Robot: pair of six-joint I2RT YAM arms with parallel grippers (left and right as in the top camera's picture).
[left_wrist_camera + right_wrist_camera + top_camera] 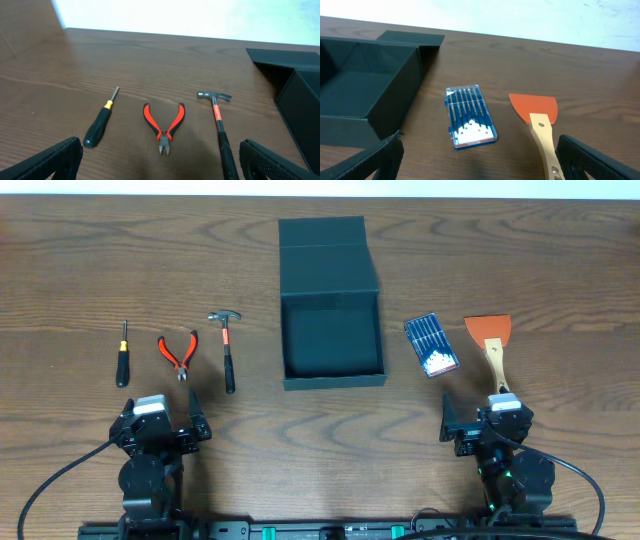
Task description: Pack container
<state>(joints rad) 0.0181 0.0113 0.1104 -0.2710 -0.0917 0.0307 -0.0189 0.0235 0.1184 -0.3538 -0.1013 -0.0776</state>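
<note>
Next, I move my right gripper to the orange scraper and close it on its wooden handle's blade end (493, 349) (542, 129).
The dark container (332, 377) stands open and empty at the table's middle, its flap lid (324, 245) laid back; it also shows in the left wrist view (300, 110) and the right wrist view (367, 122). Left of it lie a screwdriver (123, 355) (100, 126), red pliers (178, 353) (164, 123) and a hammer (227, 350) (218, 122). Right of it lie a blue bit case (431, 345) (469, 116) and an orange scraper with a wooden handle (491, 345) (540, 120). My left gripper (160, 430) (160, 162) is open and empty near the pliers. My right gripper (487, 423) (480, 160) is open and empty, near the scraper's handle.
The wooden table (80, 260) runs to a white far edge. Black cables trail from both grippers out toward the front corners.
</note>
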